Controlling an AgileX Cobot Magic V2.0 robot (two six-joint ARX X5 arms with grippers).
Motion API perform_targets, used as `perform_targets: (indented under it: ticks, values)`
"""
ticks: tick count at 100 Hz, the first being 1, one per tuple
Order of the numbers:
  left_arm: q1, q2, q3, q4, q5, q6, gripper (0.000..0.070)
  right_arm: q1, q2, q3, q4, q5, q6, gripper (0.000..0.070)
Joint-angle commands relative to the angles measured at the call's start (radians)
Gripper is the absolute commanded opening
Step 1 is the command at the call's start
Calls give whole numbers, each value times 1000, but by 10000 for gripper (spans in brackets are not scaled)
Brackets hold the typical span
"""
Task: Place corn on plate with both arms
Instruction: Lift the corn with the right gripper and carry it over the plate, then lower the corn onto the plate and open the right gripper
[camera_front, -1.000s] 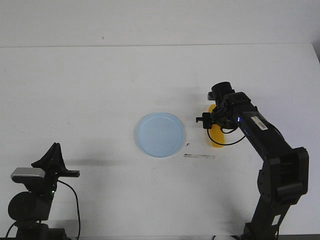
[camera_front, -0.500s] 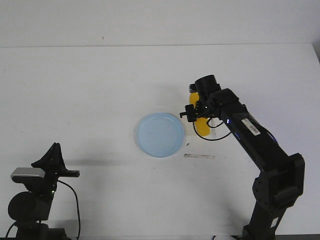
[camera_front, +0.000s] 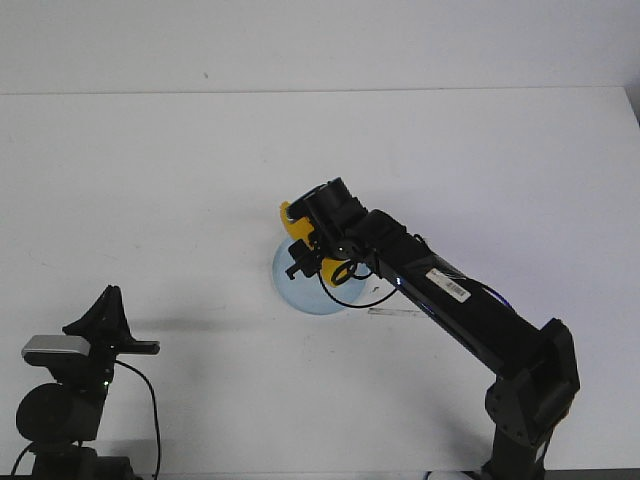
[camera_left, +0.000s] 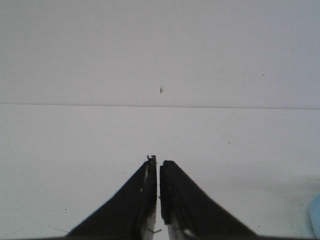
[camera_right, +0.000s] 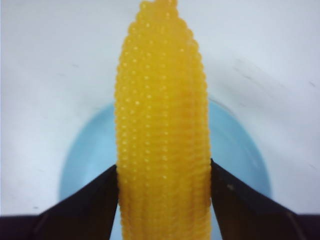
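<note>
My right gripper needs to let go of the yellow corn across the middle of the pale blue plate (camera_front: 324, 270) (camera_right: 165, 196).
My right gripper (camera_front: 312, 248) is shut on the yellow corn (camera_front: 290, 220) and holds it over the pale blue plate (camera_front: 295, 295), whose right half the arm hides. In the right wrist view the corn (camera_right: 162, 125) runs lengthwise between the two black fingers (camera_right: 90, 210), with the plate (camera_right: 85, 160) below it; the gripper (camera_right: 164, 185) clamps the cob's sides. I cannot tell whether the corn touches the plate. My left gripper (camera_front: 105, 310) rests at the near left, far from the plate. In the left wrist view it (camera_left: 158, 162) is shut and empty over bare table.
A thin grey strip (camera_front: 398, 312) lies on the white table just right of the plate. The table's far edge (camera_front: 300, 92) runs across the back. A sliver of the plate (camera_left: 316, 215) shows in the left wrist view.
My right arm has swung left with the corn, from beside the plate's right rim to over the plate. The left arm has not moved.
</note>
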Motion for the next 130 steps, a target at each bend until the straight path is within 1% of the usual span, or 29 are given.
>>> perform_targets:
  ticks: [1,22,35,41,51,66,81,103,108,117,125,130]
  values:
    - [1,2,7,16,-3,5,1,8,15,19,11,2,-14,316]
    - [1,2,7,16,-3,5,1,19,60,19,-19,3,-12,317]
    - [1,2,7,16,-3,5,1,18,87,19,-51,-6,8,317]
    - [1,2,7,16,-3,5,1,18,96,19,-53,-17,8,317]
    - [1,2,7,16,-3,5,1,19,108,19,-43,-16,8,317]
    - [1,2,7,16,-3,5,1,18,117,19,-52,-13,11,317]
    - [1,2,7,16,-3,5,1,16,127,19,-71,-12,32,318]
    - [1,2,7,16,-3,5,1,14,142,19,-75,-12,32,319]
    - [1,2,7,16,-3,5,1,14,142,19,-74,-12,32,331]
    - [1,2,7,16,-3,5,1,14,142,19,-68,-12,33,374]
    - [1,2,7,16,-3,5,1,15,142,19,-65,-12,36,442]
    - [1,2,7,16,-3,5,1,14,142,19,-66,-12,36,471]
